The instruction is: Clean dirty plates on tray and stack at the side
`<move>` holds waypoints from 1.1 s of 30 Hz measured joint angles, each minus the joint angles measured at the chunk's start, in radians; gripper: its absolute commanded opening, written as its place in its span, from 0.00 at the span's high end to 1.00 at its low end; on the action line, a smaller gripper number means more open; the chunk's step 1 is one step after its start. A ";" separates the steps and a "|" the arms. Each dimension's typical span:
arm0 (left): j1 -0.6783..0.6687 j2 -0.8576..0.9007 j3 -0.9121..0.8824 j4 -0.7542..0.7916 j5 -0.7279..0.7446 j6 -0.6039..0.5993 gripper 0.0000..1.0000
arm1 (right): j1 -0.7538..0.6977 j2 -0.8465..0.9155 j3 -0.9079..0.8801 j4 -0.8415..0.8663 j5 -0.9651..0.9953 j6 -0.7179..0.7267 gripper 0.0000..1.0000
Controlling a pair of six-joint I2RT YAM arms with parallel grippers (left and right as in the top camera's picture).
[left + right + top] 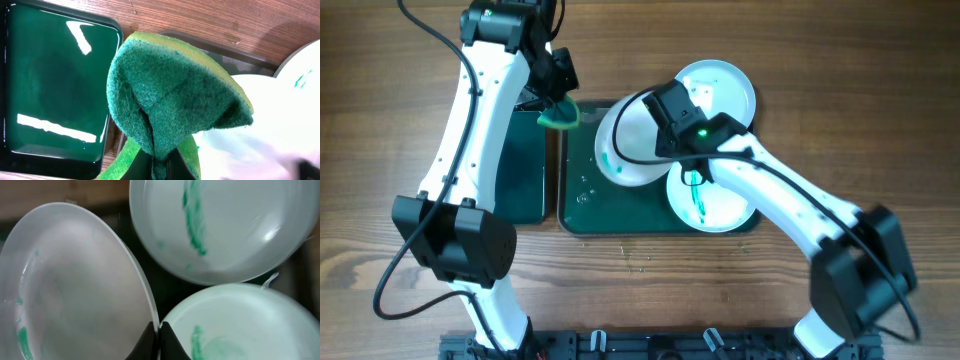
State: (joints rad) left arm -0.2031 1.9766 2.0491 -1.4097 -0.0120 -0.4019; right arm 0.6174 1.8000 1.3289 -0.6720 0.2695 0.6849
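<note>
The smeared plate is tilted above the large tray in my right gripper, which should lay it flat and regrip its rim (141,282) before my left gripper wipes.
My right gripper (658,128) (159,328) is shut on the rim of a white plate (623,150) (75,290). It holds the plate tilted above the left half of the dark green tray (600,205). Teal smears show near the plate's lower edge. A second plate (715,200) (245,325) with a teal streak lies on the tray's right front. A third streaked plate (720,85) (225,230) lies at the tray's back right corner. My left gripper (558,104) (162,167) is shut on a folded green sponge (561,115) (175,95), just left of the held plate (270,125).
A smaller, narrower green tray (520,170) (50,85) lies against the large tray's left side, under my left arm. The large tray's dark rim (240,56) shows behind the sponge. Water drops lie on the large tray. Wooden table surrounds both trays.
</note>
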 measured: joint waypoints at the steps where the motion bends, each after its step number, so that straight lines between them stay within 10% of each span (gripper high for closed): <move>1: 0.000 0.000 0.000 0.000 0.000 0.000 0.96 | -0.006 0.031 0.000 0.004 -0.042 0.010 0.96; 6: 0.000 0.000 0.000 0.000 0.000 0.000 0.96 | -0.009 0.128 -0.002 0.023 -0.178 0.031 0.92; 14: 0.000 0.000 0.000 0.000 0.000 0.000 0.96 | -0.010 0.140 -0.005 0.051 -0.257 -0.066 0.45; 33: 0.000 0.000 0.000 0.000 0.008 0.000 0.96 | -0.149 0.161 0.130 0.033 -0.472 -0.598 0.48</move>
State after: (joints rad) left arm -0.2031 1.9766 2.0491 -1.4094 -0.0044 -0.4023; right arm 0.4686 1.9614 1.4590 -0.6392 -0.2028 0.0868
